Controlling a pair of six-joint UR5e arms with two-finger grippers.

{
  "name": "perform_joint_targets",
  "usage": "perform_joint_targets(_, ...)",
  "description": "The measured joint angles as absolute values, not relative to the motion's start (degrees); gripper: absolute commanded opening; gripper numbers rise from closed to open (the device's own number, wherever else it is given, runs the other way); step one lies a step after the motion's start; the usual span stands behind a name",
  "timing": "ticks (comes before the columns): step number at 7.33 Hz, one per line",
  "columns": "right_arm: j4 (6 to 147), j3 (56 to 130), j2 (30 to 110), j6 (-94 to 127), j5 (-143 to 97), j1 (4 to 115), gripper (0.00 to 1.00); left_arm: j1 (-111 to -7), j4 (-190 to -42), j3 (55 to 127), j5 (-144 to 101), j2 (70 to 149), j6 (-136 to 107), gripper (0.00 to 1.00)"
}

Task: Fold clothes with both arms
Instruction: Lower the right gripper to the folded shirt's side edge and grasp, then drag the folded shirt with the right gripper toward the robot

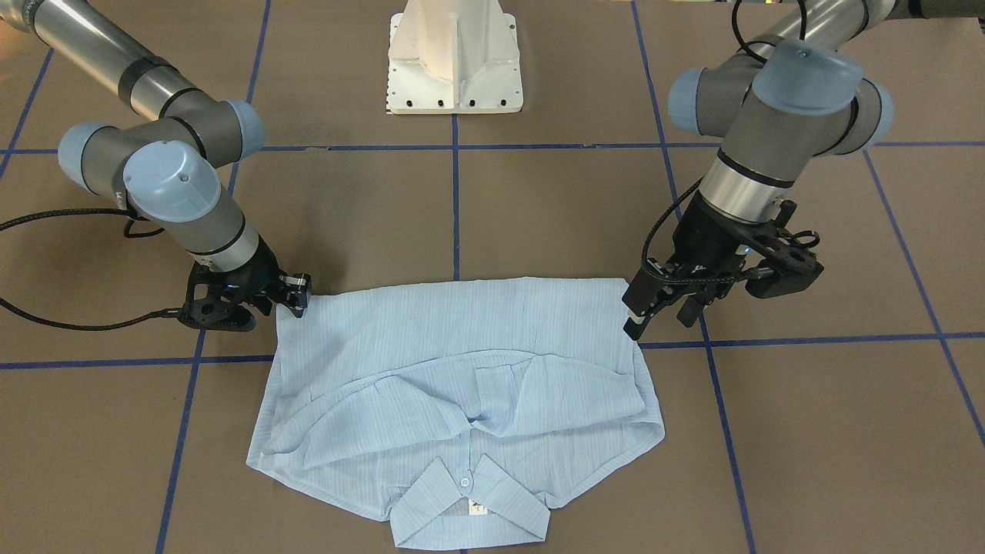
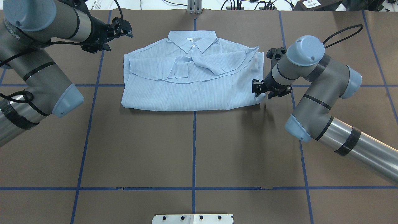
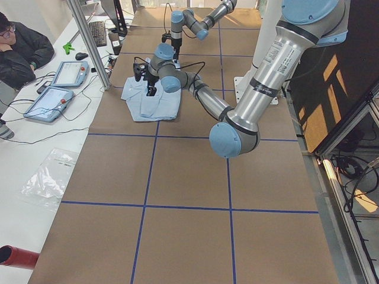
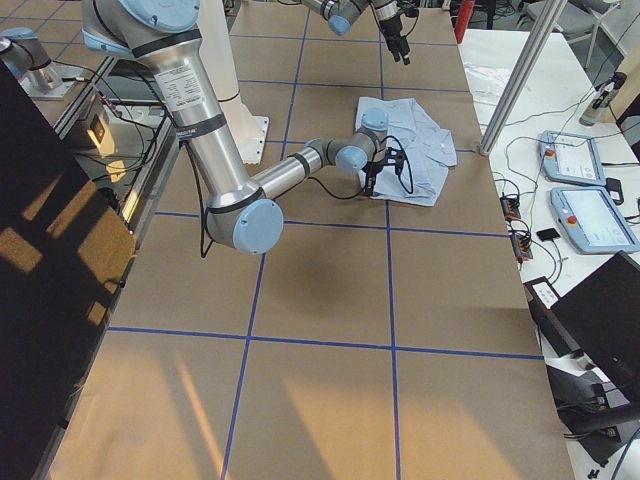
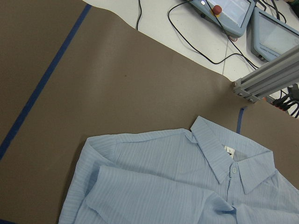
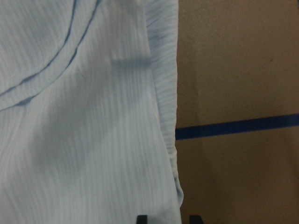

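My right gripper is going to release the corner of the shirt in the space between the blue tape line and the white pedestal base [image 1: 293,68].
The light blue striped shirt [image 1: 462,346] [image 2: 192,90] lies flat on the brown table, its lower part folded up and the sleeves laid across the front. Its collar [image 2: 192,39] [image 5: 219,156] points away from the robot. My right gripper [image 1: 300,304] [image 2: 256,90] is low at the shirt's corner on the robot's side. In the right wrist view its fingertips stand apart on either side of the shirt's edge [image 6: 175,154], so it is open. My left gripper [image 1: 662,323] [image 2: 124,28] hangs open above the table, off the shirt's other side, holding nothing.
The white pedestal base [image 1: 454,61] stands at the robot's side of the table. Blue tape lines [image 2: 194,146] cross the brown surface. Beyond the far edge are teach pendants [image 5: 233,14], cables and an aluminium post [image 5: 266,79]. A person [image 3: 18,50] sits by that edge.
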State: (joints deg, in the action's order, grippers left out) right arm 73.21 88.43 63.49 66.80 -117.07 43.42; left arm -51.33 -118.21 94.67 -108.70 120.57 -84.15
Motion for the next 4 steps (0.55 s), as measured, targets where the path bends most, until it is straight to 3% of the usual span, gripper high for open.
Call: perform_joint_targets(4,73.17,91.40,64.04,67.10,-119.34,45.70,0.00,-51.38,-118.21,95.22,-108.65,120.21,-84.11,0.94)
